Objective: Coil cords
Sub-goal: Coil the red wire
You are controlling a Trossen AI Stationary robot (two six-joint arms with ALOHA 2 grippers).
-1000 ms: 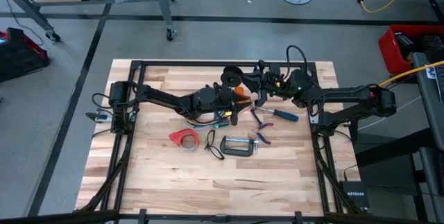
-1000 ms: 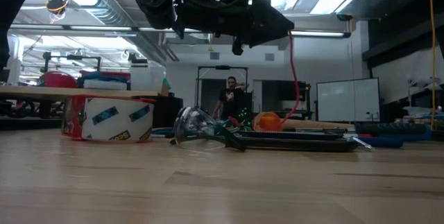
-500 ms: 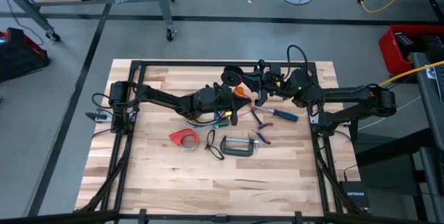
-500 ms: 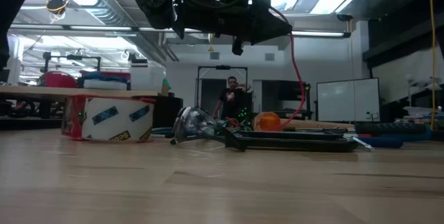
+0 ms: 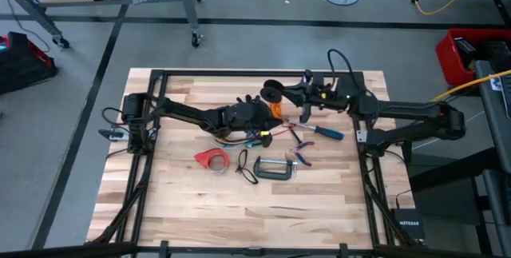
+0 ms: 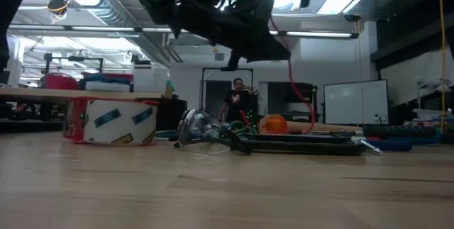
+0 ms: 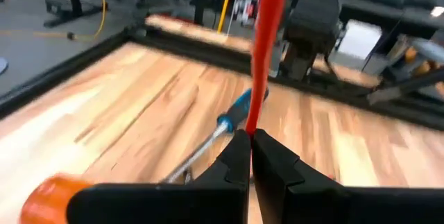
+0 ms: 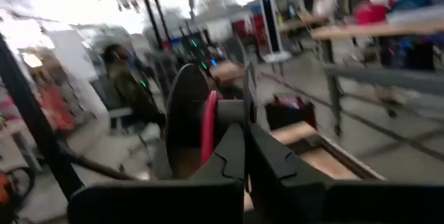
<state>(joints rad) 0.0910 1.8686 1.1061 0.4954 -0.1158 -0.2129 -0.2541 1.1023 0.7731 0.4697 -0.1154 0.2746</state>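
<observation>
The red cord, now hanging down to the table, will be let go by my left gripper on the thin coloured wires [image 5: 257, 138], at their edge nearest the metal clamp.
A red cord [image 7: 267, 37] runs from a black spool [image 5: 271, 92] past my left gripper [image 7: 250, 135], which is shut on it above the table's middle. In the low view the cord [image 6: 294, 80] hangs down to the table. My right gripper [image 8: 244, 135] is shut on the spool [image 8: 198, 113], which has red cord wound on its hub, over the far middle of the table. A bunch of thin coloured wires [image 5: 246, 140] lies on the table under my left arm. My left gripper pinches the red cord [image 7: 252, 123] between its two fingertips. The fingers point toward the table's right edge, tipped a little down. The cord runs on beyond the tips toward the spool. My right gripper pinches the rim of one spool flange [image 8: 248, 102] between its fingers. It comes about level from the table's right side. The spool is held on edge, clear of the table.
A red tape dispenser [image 5: 211, 159], a pair of clear glasses [image 5: 246, 170] and a metal clamp [image 5: 275, 168] lie near the middle. Pliers [image 5: 302, 142] and a blue screwdriver [image 5: 323, 132] lie to the right. A person [image 6: 236, 101] stands in the room behind.
My left gripper has tipped its nose downward. The red cord still hangs in a curve from the left gripper's fingertips, dropping to the table. My right gripper has tipped upward with the spool.
</observation>
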